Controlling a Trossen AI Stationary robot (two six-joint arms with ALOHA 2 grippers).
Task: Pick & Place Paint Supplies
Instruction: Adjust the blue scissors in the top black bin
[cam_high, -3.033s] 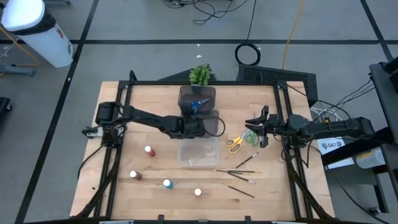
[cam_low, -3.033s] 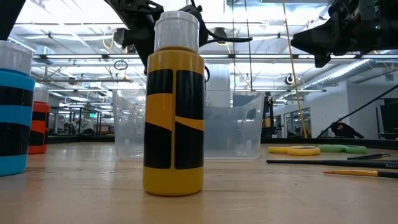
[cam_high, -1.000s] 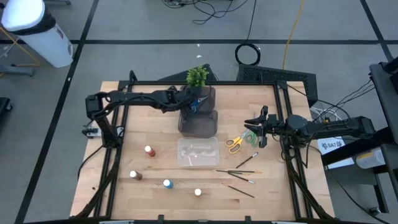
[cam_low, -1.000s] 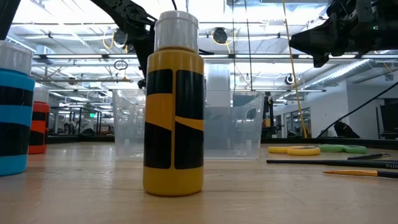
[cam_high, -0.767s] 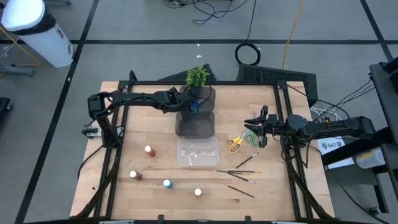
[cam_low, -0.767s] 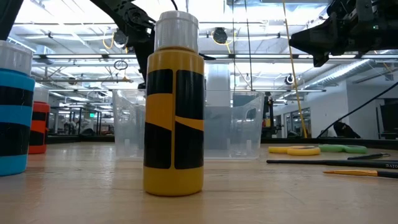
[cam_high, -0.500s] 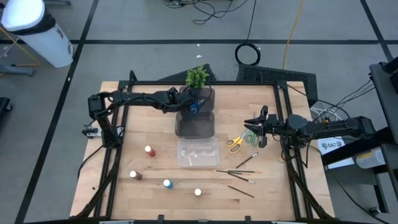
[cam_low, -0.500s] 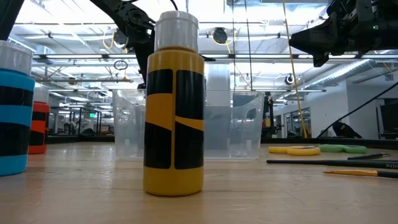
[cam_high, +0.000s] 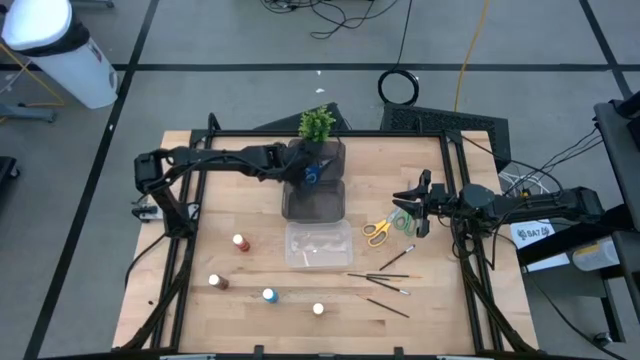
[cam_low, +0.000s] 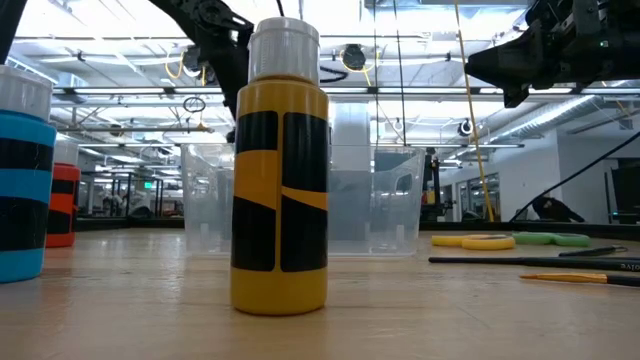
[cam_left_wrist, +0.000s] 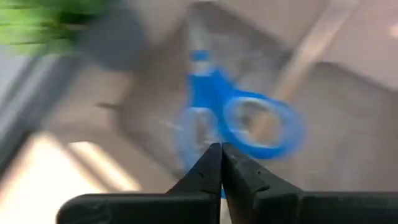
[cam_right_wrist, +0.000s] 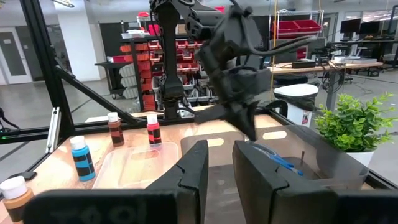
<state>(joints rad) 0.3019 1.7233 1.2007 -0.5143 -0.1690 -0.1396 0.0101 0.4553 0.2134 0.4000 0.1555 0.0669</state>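
My left gripper will take the scissors' handle (cam_left_wrist: 233, 119), since the blue scissors' handle lies across the gap between the dark bins, and put the scissors inside the far bin.
My left gripper (cam_high: 303, 170) (cam_left_wrist: 221, 149) hangs shut over the far dark bin (cam_high: 330, 150), touching nothing. The blue scissors (cam_left_wrist: 242, 118) (cam_high: 314, 171) lie inside that bin below it. My right gripper (cam_high: 405, 203) (cam_right_wrist: 219, 163) waits at the table's right, above the green scissors (cam_high: 403, 219), with a narrow gap between its fingers and nothing in it. The yellow scissors (cam_high: 376, 231) lie flat beside the green ones. Several thin paintbrushes (cam_high: 382, 276) lie on the wood. Red (cam_high: 240, 243), brown (cam_high: 214, 282), blue (cam_high: 268, 296) and pale-capped (cam_high: 318, 309) bottles stand upright near the front.
A second dark bin (cam_high: 314, 199) stands just in front of the far one. A clear bin (cam_high: 318, 245) sits at mid-table. A small green plant (cam_high: 318, 123) stands at the far edge behind the bins. A black frame (cam_high: 450, 150) rims the table.
My left gripper has shut its fingers while staying over the far dark bin, with the blue scissors lying in the bin beneath it. My right arm has kept still.
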